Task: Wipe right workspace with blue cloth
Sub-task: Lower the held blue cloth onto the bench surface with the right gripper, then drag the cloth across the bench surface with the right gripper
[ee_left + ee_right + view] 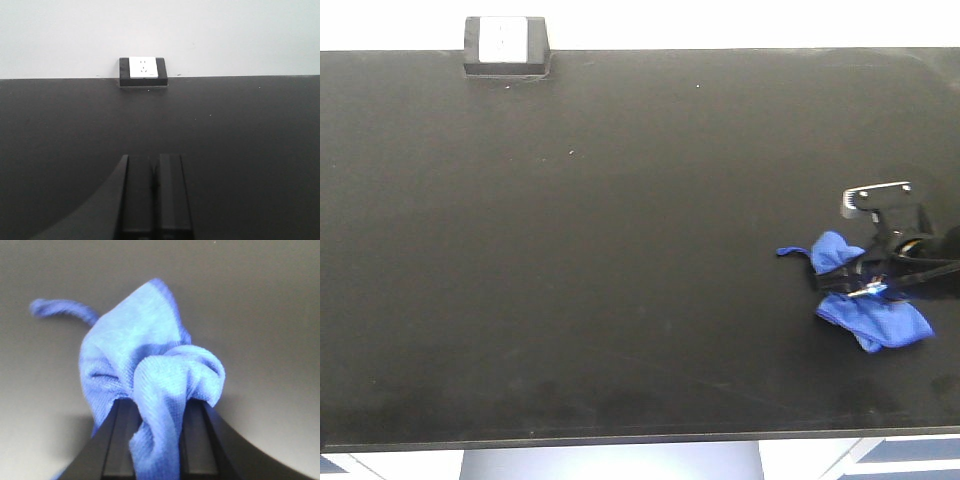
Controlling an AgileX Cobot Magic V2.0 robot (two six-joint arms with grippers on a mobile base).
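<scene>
The robot's right gripper needs to release the blue cloth, now bunched on the benchtop, on the black benchtop slightly closer to its back edge (pixel 856 262).
The blue cloth (pixel 865 295) lies bunched on the right workspace (pixel 620 250), a wide matte black benchtop, near its right side. My right gripper (pixel 865 282) is shut on the blue cloth's middle; folds spill out on both sides of it. In the right wrist view the blue cloth (pixel 150 370) bulges between and over the two black fingers (pixel 120 440), and its thin corner loop (pixel 60 307) sticks out to the upper left. My left gripper (pixel 154 165) hovers over bare benchtop (pixel 250 150) with its fingers pressed together and nothing between them.
A small black box with a white face (pixel 506 45) stands at the benchtop's back edge, left of centre, also seen as the box (pixel 143 71) ahead of the left gripper. The benchtop's front edge (pixel 620 440) runs along the bottom; its back edge runs straight on out of view at the right.
</scene>
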